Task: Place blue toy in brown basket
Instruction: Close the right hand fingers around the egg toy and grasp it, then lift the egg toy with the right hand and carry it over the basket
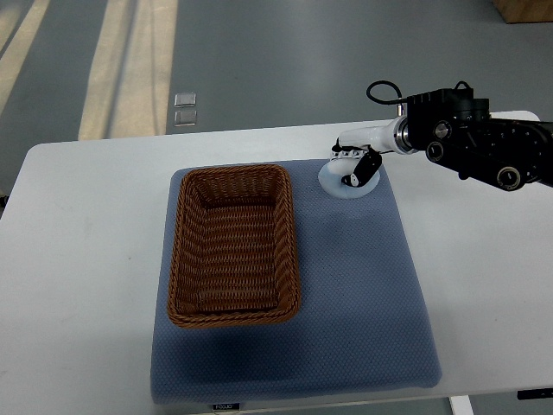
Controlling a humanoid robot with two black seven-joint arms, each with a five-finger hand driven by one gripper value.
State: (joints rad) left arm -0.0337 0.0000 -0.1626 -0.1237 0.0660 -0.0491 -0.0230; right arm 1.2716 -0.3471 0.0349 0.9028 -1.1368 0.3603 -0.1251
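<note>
I will lower the blue toy with my right gripper and then let go of it on the far half of the brown basket's bottom (232, 237).
The toy (339, 187) is a pale blue-white round piece lying on the blue-grey mat (363, 285) near its far right corner. My right hand (352, 164) reaches in from the right edge and sits directly over the toy, covering its upper part. The hand's grip on the toy is hidden. The brown wicker basket (178, 259) stands empty on the left half of the mat, a short way left of the toy. The left arm is out of view.
The mat lies on a white table (86, 259). My right forearm (484, 143), black and bulky, crosses the table's far right corner. Grey floor lies beyond the table's far edge.
</note>
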